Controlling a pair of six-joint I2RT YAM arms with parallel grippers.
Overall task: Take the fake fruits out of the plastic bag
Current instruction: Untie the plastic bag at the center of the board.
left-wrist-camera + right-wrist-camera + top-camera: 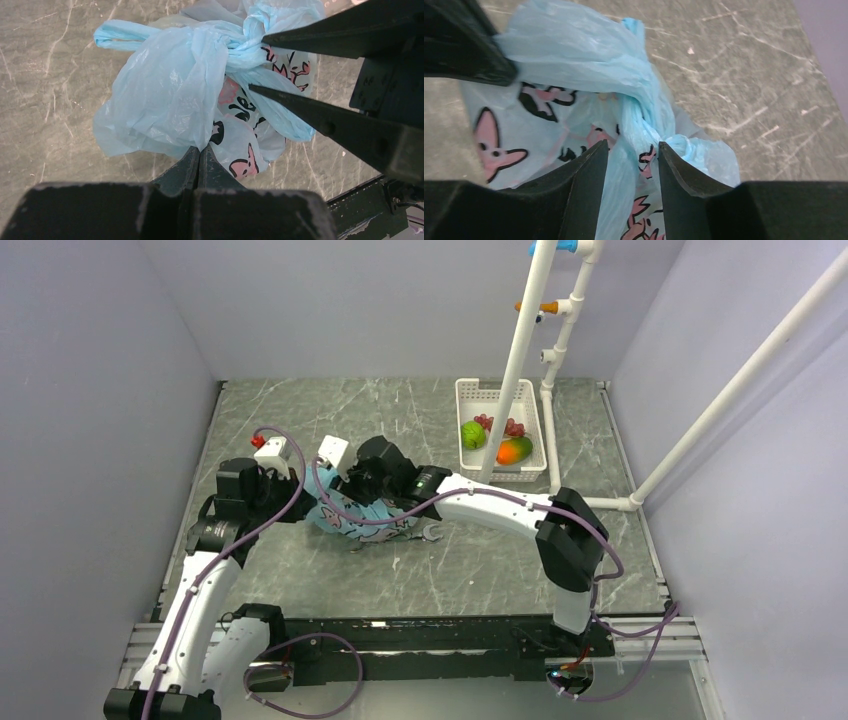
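The bag's handles lie twisted together and the left gripper pinches just a low fold, so the robot should take the loose plastic farther up (165, 75) and spread the bag.
The light blue plastic bag (362, 517) with white-and-pink cartoon print lies crumpled on the grey marbled table, its handles twisted together. My left gripper (200, 150) is shut, its tips pinching a fold at the bag's (170, 95) near edge. My right gripper (633, 150) is open, with a twisted strand of the bag (574, 55) between its fingers (586, 170). The right gripper's fingers (320, 112) also show in the left wrist view, spread around the bag's knot. No fruit shows inside the bag. A green fruit (473, 434), an orange fruit (514, 450) and red grapes (497, 424) lie in a white basket (482, 390).
The white basket stands at the back right beside a white pipe frame (520, 350) that rises from the table. Purple-grey walls close in the table on three sides. A black rail (430, 635) runs along the near edge.
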